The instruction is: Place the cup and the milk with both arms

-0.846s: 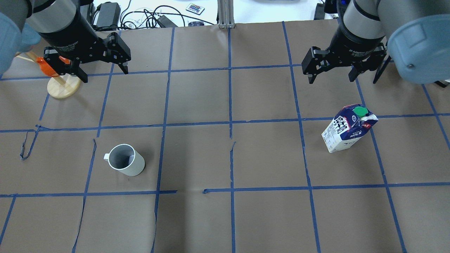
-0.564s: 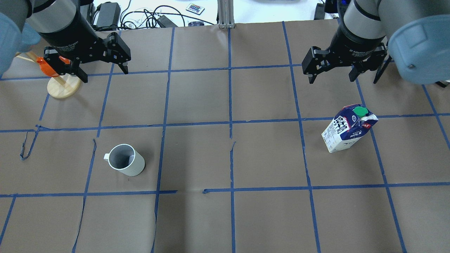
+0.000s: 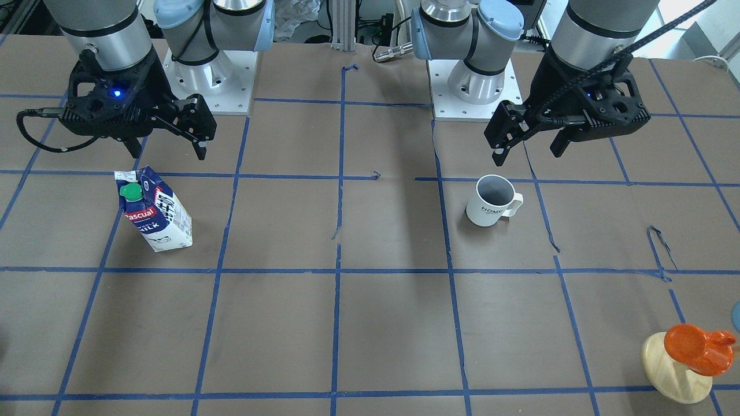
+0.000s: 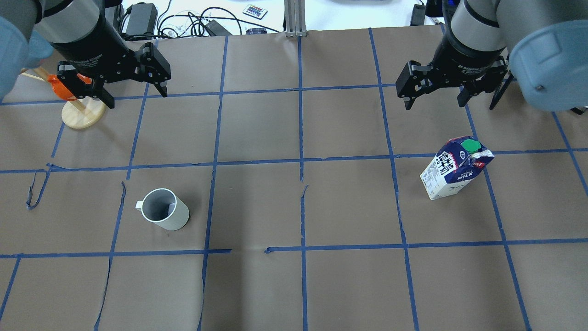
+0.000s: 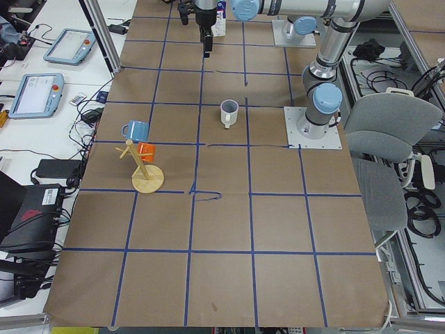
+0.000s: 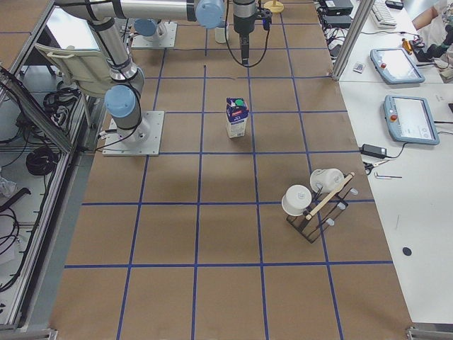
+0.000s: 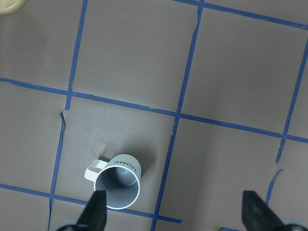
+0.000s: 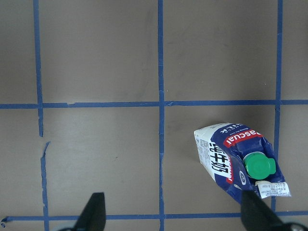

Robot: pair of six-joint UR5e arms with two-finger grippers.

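Observation:
My left gripper is to go to the white cup next. It should close on the cup's rim (image 3: 478,186) (image 7: 139,192), on the side away from the cup's handle.
The white cup (image 4: 163,212) stands upright on the brown table, handle to the overhead view's left; it also shows in the front view (image 3: 491,201) and the left wrist view (image 7: 119,185). My left gripper (image 4: 137,97) is open and empty, high above the table and beyond the cup. The blue and white milk carton (image 4: 455,168) with a green cap stands upright on the right, also in the front view (image 3: 155,211) and the right wrist view (image 8: 238,159). My right gripper (image 4: 433,103) is open and empty, above and beyond the carton.
A wooden stand with an orange cup (image 4: 82,112) sits at the far left, well clear of my left arm. A rack with white cups (image 6: 318,202) stands at the right end. Cables and a remote (image 4: 183,20) lie past the far edge. Blue tape lines grid the table.
My right gripper has moved very slightly to the right. The left gripper, cup and milk have not moved.

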